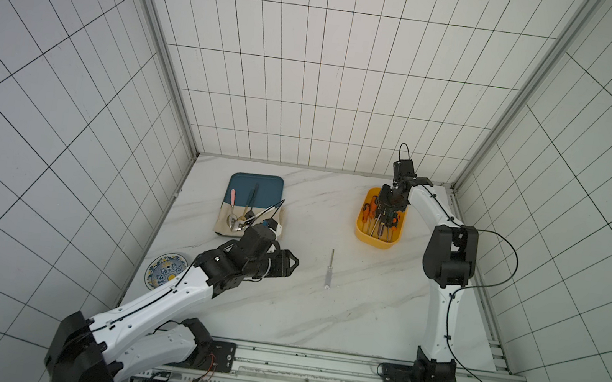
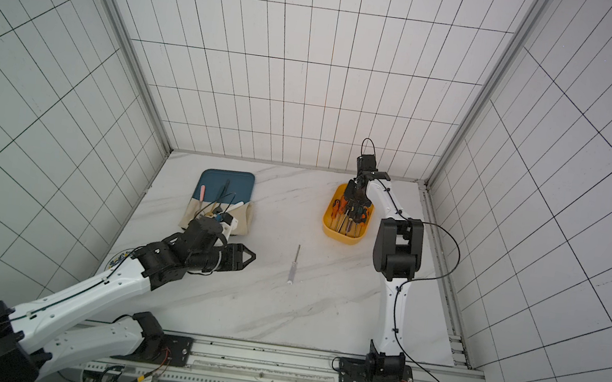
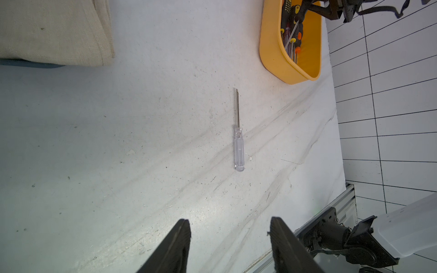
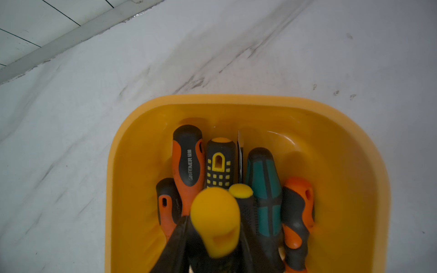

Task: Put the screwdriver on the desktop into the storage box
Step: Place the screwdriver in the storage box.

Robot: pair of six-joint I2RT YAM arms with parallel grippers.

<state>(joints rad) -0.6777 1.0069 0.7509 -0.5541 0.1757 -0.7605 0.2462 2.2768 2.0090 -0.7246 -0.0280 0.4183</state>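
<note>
My left gripper is to close on the small screwdriver's clear handle (image 1: 327, 281) (image 3: 239, 161), close to the rounded end away from the metal tip.
A small screwdriver (image 1: 329, 269) (image 2: 294, 264) with a clear handle (image 3: 238, 151) lies on the desktop (image 1: 320, 314), its tip pointing towards the back wall. My left gripper (image 1: 292, 264) (image 3: 230, 227) hovers open to its left, with nothing between the fingers. The yellow-orange storage box (image 1: 378, 242) (image 4: 132, 165) stands at the back right with several screwdrivers in it. My right gripper (image 1: 389, 201) (image 4: 210, 238) hangs over the box's far end. A yellow-handled screwdriver (image 4: 215, 219), blurred, sits between its fingers; whether they still grip it is unclear.
A dark teal tray (image 1: 256, 187) with spoons and a beige cloth (image 1: 225, 227) lies at the back left. A patterned plate (image 1: 165, 270) sits near the left wall. Tiled walls close three sides, and a metal rail (image 1: 314, 361) runs along the front.
</note>
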